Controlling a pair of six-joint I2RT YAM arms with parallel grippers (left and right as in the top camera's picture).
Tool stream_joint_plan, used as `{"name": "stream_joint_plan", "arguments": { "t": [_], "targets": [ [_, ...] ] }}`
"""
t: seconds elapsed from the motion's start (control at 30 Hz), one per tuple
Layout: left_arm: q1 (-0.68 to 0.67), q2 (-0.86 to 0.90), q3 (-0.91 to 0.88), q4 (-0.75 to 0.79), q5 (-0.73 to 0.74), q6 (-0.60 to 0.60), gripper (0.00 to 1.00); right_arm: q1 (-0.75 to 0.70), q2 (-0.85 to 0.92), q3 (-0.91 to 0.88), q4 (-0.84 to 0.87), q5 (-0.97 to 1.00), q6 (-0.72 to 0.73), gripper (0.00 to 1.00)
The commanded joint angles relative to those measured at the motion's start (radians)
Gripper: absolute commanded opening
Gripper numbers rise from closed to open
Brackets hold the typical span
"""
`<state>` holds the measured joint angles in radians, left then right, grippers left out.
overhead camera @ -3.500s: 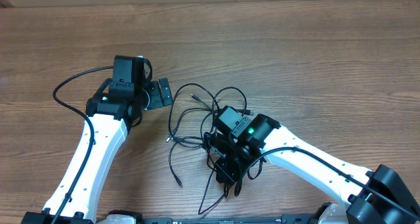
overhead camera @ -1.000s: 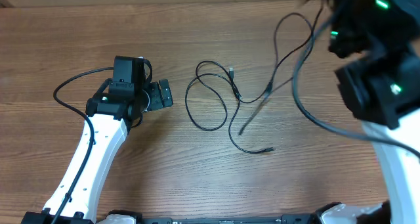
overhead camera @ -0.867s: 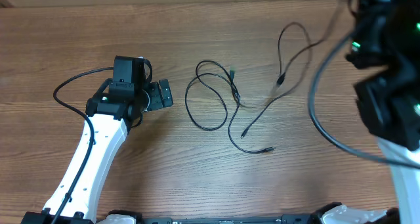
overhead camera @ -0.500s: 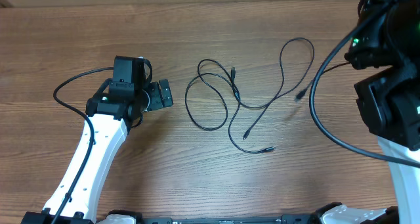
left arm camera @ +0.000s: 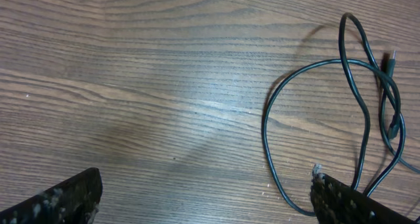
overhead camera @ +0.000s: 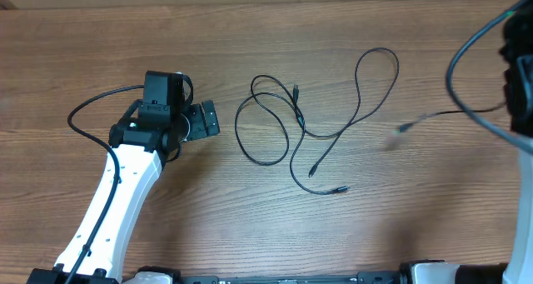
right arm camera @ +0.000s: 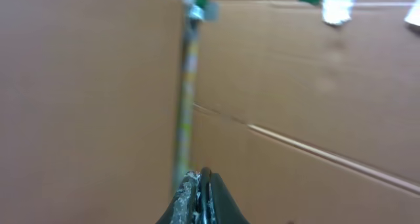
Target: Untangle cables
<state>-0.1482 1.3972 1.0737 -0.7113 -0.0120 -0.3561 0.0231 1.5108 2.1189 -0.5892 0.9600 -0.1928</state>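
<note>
The cable is hanging from my right gripper. I will let go of it on the bare wooden table (overhead camera: 507,216) near that arm's base, away from the cable loop.
Two thin black cables lie on the wooden table (overhead camera: 275,26). One cable (overhead camera: 236,132) forms a loop at the centre, and the second (overhead camera: 376,51) arches away to its right, crossing it near the middle. A third cable (overhead camera: 441,113) hangs in the air on the right, its plug end blurred. My right gripper (right arm camera: 202,175) is shut on that cable (right arm camera: 205,179), high above the table. Left of the loop, my left gripper (overhead camera: 208,117) is open and holds nothing. The left wrist view shows the loop (left arm camera: 264,129) just ahead of my right finger (left arm camera: 354,201).
The right arm (overhead camera: 520,92) rises at the overhead view's right edge with its own thicker black wire. Cardboard boxes (right arm camera: 315,86) fill the right wrist view. The left arm's wire (overhead camera: 83,113) curls left of its wrist.
The right arm has lifted up and to the right, drawing one cable out of the tangle. Its free end has swung right, clear of the other two. The left arm has not moved.
</note>
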Motion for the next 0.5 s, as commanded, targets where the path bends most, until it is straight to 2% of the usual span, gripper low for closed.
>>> {"name": "stream_joint_plan", "arguments": {
  "t": [0.0, 0.17, 0.47],
  "targets": [
    [0.004, 0.004, 0.008, 0.001, 0.005, 0.019, 1.00, -0.104, 0.021, 0.008, -0.028, 0.008, 0.036, 0.04],
    [0.004, 0.004, 0.008, 0.001, 0.005, 0.019, 1.00, -0.236, 0.051, 0.008, -0.100, 0.008, 0.050, 0.04],
    [0.004, 0.004, 0.008, 0.001, 0.005, 0.019, 1.00, -0.504, 0.084, 0.008, -0.300, -0.006, 0.198, 0.04]
  ]
}}
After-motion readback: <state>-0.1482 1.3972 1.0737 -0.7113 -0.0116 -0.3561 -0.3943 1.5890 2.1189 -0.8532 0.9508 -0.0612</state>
